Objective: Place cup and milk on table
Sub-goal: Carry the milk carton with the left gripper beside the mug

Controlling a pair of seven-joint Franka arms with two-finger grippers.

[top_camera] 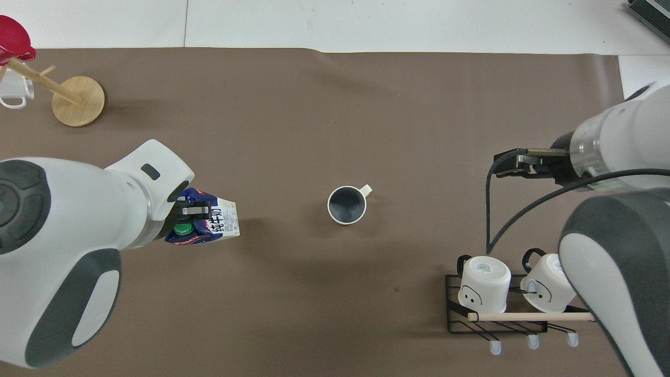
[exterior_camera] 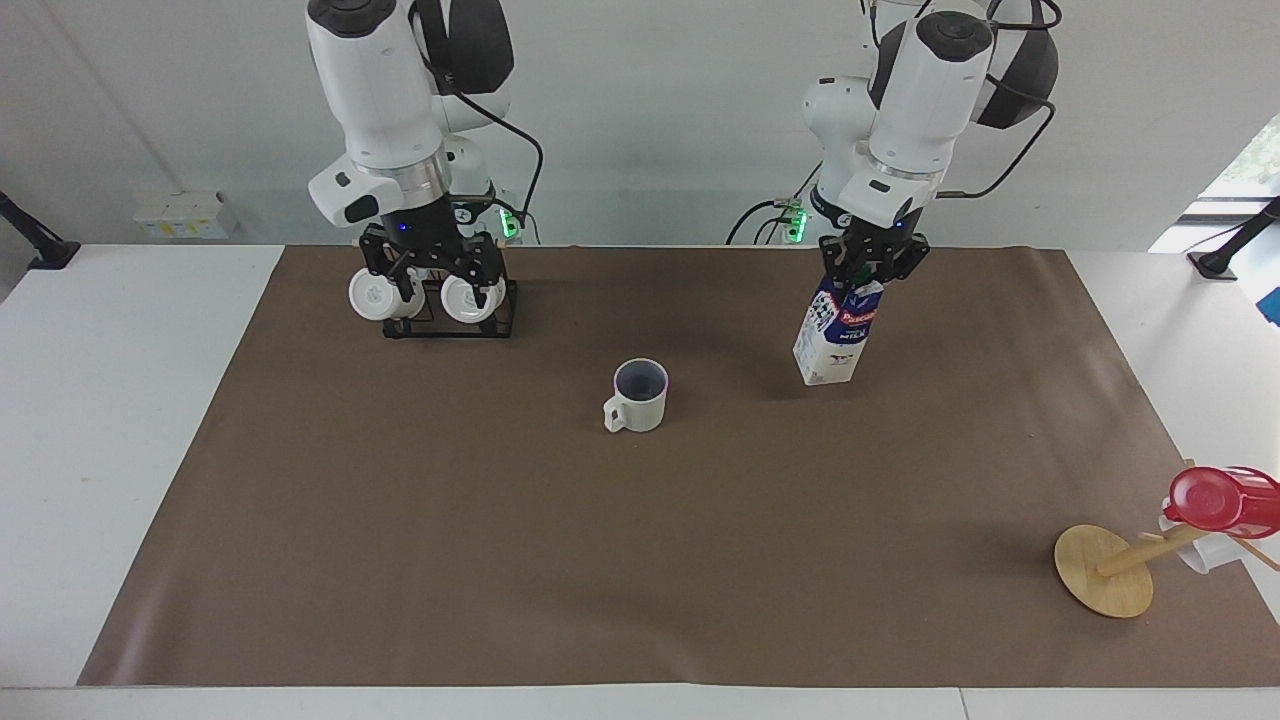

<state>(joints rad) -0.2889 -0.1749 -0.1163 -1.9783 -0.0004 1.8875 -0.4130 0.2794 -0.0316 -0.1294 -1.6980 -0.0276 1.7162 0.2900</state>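
Note:
My left gripper will release the milk on the brown sheet (top_camera: 286, 206) beside the cream-white cup, facing away from the cup's handle.
The cream-white cup (exterior_camera: 640, 396) stands upright on the brown sheet of the table (exterior_camera: 400, 550), in the middle, with nothing touching it; it also shows in the overhead view (top_camera: 346, 205). My left gripper (exterior_camera: 868, 274) is shut on the top of the milk (exterior_camera: 832, 345), a blue-and-white carton with a green cap. The milk hangs tilted, its base low over the sheet, beside the cup toward the left arm's end. The milk also shows in the overhead view (top_camera: 222, 224). My right gripper (exterior_camera: 430, 268) is open and empty, raised over the mug rack.
A black wire rack (exterior_camera: 450, 325) with two white mugs stands near the robots at the right arm's end. An upright wooden stand (exterior_camera: 1105, 570) with a red cup (exterior_camera: 1220, 497) stands far from the robots at the left arm's end.

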